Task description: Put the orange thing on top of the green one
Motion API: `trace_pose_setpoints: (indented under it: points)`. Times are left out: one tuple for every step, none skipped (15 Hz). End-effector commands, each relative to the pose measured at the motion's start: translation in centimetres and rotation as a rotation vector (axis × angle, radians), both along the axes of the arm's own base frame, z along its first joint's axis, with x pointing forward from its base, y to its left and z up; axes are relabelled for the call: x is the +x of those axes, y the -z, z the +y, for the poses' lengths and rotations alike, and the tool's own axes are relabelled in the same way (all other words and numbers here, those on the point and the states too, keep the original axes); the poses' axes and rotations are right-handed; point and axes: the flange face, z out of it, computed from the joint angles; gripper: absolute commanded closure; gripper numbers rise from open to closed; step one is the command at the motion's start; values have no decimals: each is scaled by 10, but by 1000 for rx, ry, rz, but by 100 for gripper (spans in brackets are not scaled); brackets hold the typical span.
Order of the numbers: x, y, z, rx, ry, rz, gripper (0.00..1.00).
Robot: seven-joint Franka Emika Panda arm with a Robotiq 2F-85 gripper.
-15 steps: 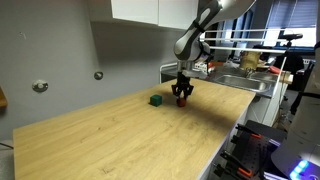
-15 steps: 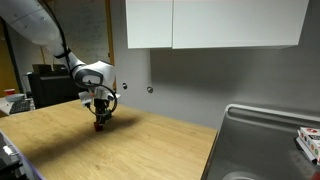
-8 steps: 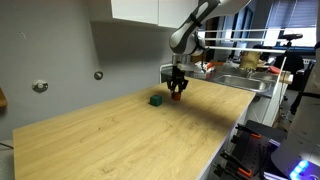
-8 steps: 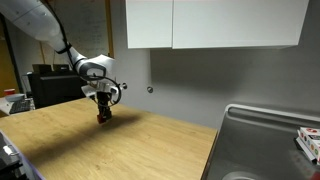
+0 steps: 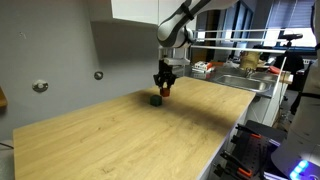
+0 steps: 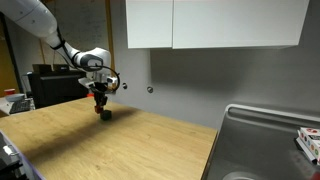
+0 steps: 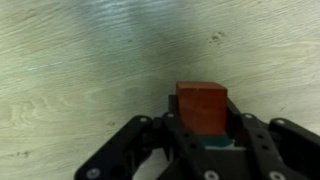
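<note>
Next, I let go of the orange-red cube on the top side of the dark green cube (image 5: 159,95) (image 7: 214,141).
My gripper (image 5: 163,88) is shut on the orange-red cube (image 7: 202,108), which fills the space between the jaws in the wrist view. In an exterior view the orange cube (image 5: 164,91) hangs just above the dark green cube (image 5: 156,100) on the wooden table. In an exterior view the gripper (image 6: 99,100) sits above and to one side of the green cube (image 6: 104,112). In the wrist view a sliver of the green cube (image 7: 213,142) shows below the orange cube. I cannot tell whether the two cubes touch.
The light wooden table (image 5: 130,135) stretches wide toward the camera. A metal sink (image 6: 265,140) lies at one end of the counter. White cabinets (image 6: 210,22) hang on the grey wall behind. Clutter stands past the sink (image 5: 245,62).
The arm has carried the orange cube along the table toward the green cube, from beside it to above and to one side of it. The green cube has not moved.
</note>
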Motion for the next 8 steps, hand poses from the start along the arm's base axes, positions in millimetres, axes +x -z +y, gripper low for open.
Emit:
trace_pose_setpoints:
  points:
    - [17, -4, 22, -30, -26, 22, 82]
    - [21, -2, 26, -31, -34, 28, 82]
    - [24, 0, 28, -31, -40, 31, 82]
    - [27, 3, 30, -32, -45, 38, 82]
    - [31, 6, 31, -32, -48, 42, 82]
    - [34, 9, 32, -33, -52, 48, 82]
    - [37, 11, 33, -36, -54, 54, 82]
    - [40, 13, 33, -37, -57, 58, 82]
